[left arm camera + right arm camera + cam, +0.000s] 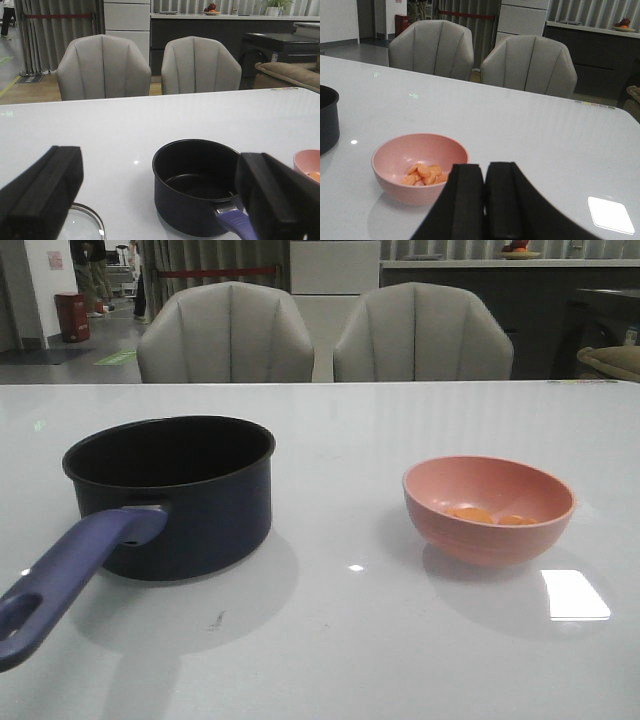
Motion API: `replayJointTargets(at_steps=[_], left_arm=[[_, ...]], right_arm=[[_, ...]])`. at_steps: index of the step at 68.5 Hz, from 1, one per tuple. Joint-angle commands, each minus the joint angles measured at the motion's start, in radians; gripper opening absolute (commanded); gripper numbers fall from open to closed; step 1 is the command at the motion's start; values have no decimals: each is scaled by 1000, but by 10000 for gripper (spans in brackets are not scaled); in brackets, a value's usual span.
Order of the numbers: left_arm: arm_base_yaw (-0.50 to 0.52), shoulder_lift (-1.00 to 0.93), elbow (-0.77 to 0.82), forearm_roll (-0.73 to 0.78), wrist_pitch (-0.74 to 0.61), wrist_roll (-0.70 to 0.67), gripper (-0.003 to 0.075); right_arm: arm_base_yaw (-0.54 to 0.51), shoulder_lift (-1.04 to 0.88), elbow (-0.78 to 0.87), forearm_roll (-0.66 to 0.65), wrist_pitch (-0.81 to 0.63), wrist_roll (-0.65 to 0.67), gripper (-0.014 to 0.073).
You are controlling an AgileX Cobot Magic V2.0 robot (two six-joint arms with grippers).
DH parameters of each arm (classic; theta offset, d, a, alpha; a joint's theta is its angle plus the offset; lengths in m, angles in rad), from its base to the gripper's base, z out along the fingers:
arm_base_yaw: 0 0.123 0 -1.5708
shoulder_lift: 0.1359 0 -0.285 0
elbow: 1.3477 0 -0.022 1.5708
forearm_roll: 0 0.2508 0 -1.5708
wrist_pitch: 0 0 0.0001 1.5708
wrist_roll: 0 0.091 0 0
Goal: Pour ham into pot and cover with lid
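Note:
The robot's right gripper will next move to the pink bowl and close on the bowl's rim (565, 490) (467, 151), on the side farthest from the pot.
The dark navy pot (175, 495) stands on the left of the white table, empty, with its purple-blue handle (60, 585) pointing toward the front edge; it also shows in the left wrist view (197, 185). The ham (490, 516), orange-yellow slices, lies in a pink bowl (488, 508) on the right, and shows in the right wrist view (425, 174). The glass lid (82, 225) is partly visible only in the left wrist view, lying on the table near that gripper. My left gripper (160, 200) is open and empty, short of the pot. My right gripper (484, 200) is shut and empty, short of the bowl (420, 167). Neither gripper shows in the front view.
Two grey chairs (225, 335) (422, 335) stand behind the table's far edge. The pot's rim (327, 120) shows at the edge of the right wrist view. A bright light patch (575, 594) reflects on the table by the bowl.

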Motion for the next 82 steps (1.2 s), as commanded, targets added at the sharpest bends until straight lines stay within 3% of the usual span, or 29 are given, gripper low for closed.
replayJointTargets(at_steps=[1,10,33,62,68,76,82], left_arm=[[-9,9,-21,-14,-83,-2,657],[-9,9,-21,-14,-83,-2,657],[-9,9,-21,-14,-85,-2,657],[-9,9,-21,-16,-88,-2,657],[-9,9,-21,-16,-88,-2,657],[-9,9,-21,-16,-88,-2,657],[-9,9,-21,-16,-88,-2,657]], right_arm=[[-5,-21,-6,-7,-169,-9,150],[-5,-13,-39,36,-182,1,150],[-5,270,-321,46,190,1,150],[-4,438,-339,51,163,1,156],[-4,500,-360,68,178,1,219],[-4,610,-421,130,205,1,397],[-4,718,-482,171,196,1,466]])
